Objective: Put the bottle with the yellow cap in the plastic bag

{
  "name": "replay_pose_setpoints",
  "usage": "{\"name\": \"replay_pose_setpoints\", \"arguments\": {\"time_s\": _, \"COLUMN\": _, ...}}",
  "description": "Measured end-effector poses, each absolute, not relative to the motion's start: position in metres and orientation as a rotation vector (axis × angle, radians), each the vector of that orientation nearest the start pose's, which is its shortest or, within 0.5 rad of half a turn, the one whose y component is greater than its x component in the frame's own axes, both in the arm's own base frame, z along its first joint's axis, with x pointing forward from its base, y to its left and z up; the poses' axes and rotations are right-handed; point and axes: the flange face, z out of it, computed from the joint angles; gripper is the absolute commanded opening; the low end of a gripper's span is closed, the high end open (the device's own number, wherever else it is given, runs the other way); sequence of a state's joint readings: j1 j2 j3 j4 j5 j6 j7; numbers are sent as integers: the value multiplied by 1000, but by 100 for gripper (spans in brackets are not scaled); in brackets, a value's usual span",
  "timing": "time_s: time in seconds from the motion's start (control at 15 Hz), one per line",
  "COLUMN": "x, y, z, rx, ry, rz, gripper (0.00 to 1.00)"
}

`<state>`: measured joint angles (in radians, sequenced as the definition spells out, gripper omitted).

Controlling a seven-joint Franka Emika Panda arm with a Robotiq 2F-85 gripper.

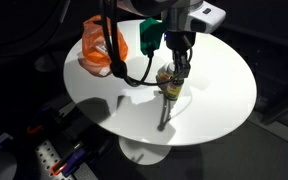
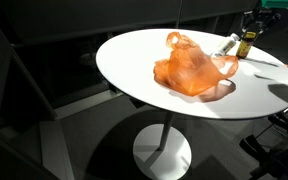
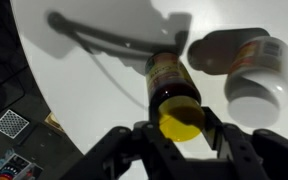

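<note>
Next, I set the bottle down inside the orange plastic bag (image 1: 96,41), toward the edge of the table, with my gripper.
The bottle with the yellow cap (image 3: 176,90) stands upright on the white round table (image 1: 219,105), its cap pointing at the wrist camera. My gripper (image 3: 181,128) is straight above it, with a finger against each side of the cap, so it is shut on the bottle. The first exterior view shows this near the middle of the table (image 1: 168,78). The orange plastic bag (image 1: 101,50) (image 2: 189,70) lies crumpled on the table, well away from the gripper, with its loop handles up.
A white-capped bottle (image 3: 242,62) sits with its cap up right beside the gripped bottle, also seen in an exterior view (image 2: 227,45). A black cable (image 1: 124,72) hangs from the arm down over the table between the bag and the gripper. The surroundings are dark.
</note>
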<state>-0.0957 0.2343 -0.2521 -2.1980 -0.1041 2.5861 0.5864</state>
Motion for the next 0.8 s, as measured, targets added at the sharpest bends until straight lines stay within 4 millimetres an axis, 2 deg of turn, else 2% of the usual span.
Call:
{"name": "replay_pose_setpoints", "arguments": {"time_s": 0.2, "x": 540, "y": -183, "z": 305, "rx": -2946, "ry": 1297, "rz": -305, "gripper": 20}}
{"name": "replay_pose_setpoints", "arguments": {"time_s": 0.4, "x": 544, "y": -168, "z": 325, "rx": -2944, "ry": 1255, "rz": -346, "gripper": 20}}
{"name": "replay_pose_setpoints", "arguments": {"time_s": 0.6, "x": 551, "y": -138, "z": 353, "rx": -2945, "ry": 1170, "rz": -398, "gripper": 20}}
{"name": "replay_pose_setpoints", "arguments": {"time_s": 0.8, "x": 557, "y": -92, "z": 379, "rx": -2952, "ry": 1045, "rz": -447, "gripper": 20}}
